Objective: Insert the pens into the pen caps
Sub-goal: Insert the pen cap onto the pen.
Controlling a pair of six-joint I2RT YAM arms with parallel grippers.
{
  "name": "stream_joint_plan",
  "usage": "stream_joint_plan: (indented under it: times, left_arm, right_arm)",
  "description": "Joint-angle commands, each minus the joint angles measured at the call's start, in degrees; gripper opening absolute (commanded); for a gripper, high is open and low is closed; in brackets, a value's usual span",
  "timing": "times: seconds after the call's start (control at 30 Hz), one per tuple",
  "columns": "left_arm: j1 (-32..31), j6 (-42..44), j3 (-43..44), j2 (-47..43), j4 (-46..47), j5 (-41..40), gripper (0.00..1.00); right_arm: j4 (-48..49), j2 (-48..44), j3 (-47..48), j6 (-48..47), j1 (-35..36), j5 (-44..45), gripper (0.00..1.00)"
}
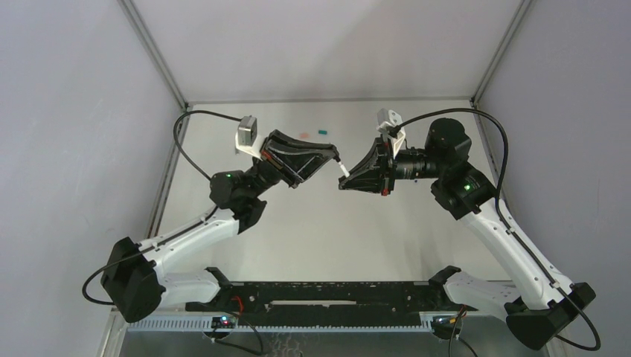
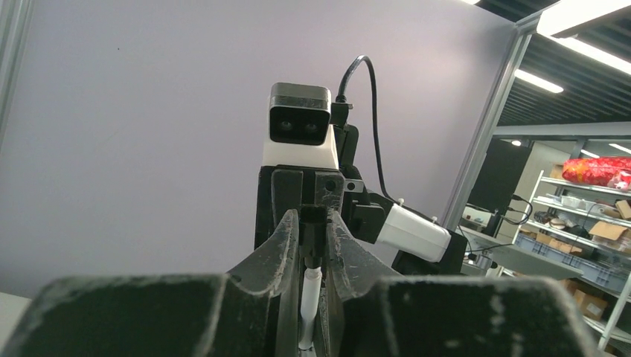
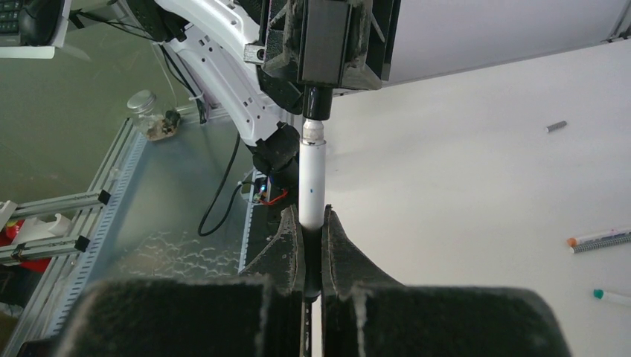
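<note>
My right gripper is going to let go of the white pen on the white table (image 1: 407, 175) below my right arm's black wrist.
Both arms meet above the middle of the table. My right gripper (image 1: 345, 179) (image 3: 309, 216) is shut on the tail of a white pen (image 3: 312, 178) (image 1: 343, 168). The barrel points away from it towards the left gripper. My left gripper (image 1: 335, 156) (image 2: 314, 216) is shut on a black pen cap (image 3: 318, 100) (image 2: 316, 230), held at its fingertips. The pen's front end meets the cap, and a short grey neck (image 3: 312, 132) shows between barrel and cap. In the left wrist view the white pen (image 2: 310, 297) shows through the gap between the fingers.
A salmon-pink cap (image 1: 303, 134) and a teal cap (image 1: 323, 132) lie on the far part of the table. The right wrist view shows a small grey cap (image 3: 556, 126), two pens lying side by side (image 3: 599, 238) and a teal-tipped white pen (image 3: 614, 297) on the white table.
</note>
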Motion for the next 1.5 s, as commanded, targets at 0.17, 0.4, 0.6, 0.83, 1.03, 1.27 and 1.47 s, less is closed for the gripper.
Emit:
stream_joint_plan:
  times: [0.17, 0.4, 0.6, 0.83, 1.03, 1.27, 1.47]
  left_arm:
    - [-0.35, -1.78, 3.69, 0.8, 1.65, 2.06, 0.0]
    - [-0.35, -2.05, 3.75, 1.66, -3.94, 6.98, 0.0]
    - [-1.56, 2.03, 2.33, 0.55, -17.26, 8.91, 0.0]
    - [-2.75, -0.69, -2.72, 2.19, -16.06, 9.09, 0.0]
    - [-4.09, -3.8, -2.48, 6.88, -12.33, 10.13, 0.0]
    - [-2.91, -3.82, -4.41, 5.58, -12.3, 7.13, 0.03]
    - [-1.41, -3.58, -4.85, -0.37, -12.5, 0.37, 0.31]
  right_arm:
    - [2.33, -0.38, 0.92, 0.34, -0.39, 0.84, 0.0]
    - [2.51, 0.56, 2.72, -0.9, -0.52, 2.25, 0.0]
    - [4.95, 1.49, 4.38, -0.94, -1.07, 4.06, 0.0]
    - [17.32, 2.88, 5.71, 1.84, -3.83, 10.15, 0.0]
    - [16.4, 6.48, 10.15, 0.3, -2.03, 12.65, 0.0]
    - [9.91, 6.84, 11.61, -3.01, -2.47, 7.63, 0.0]
    - [0.27, 3.29, 5.08, -10.18, -2.45, 4.68, 0.0]
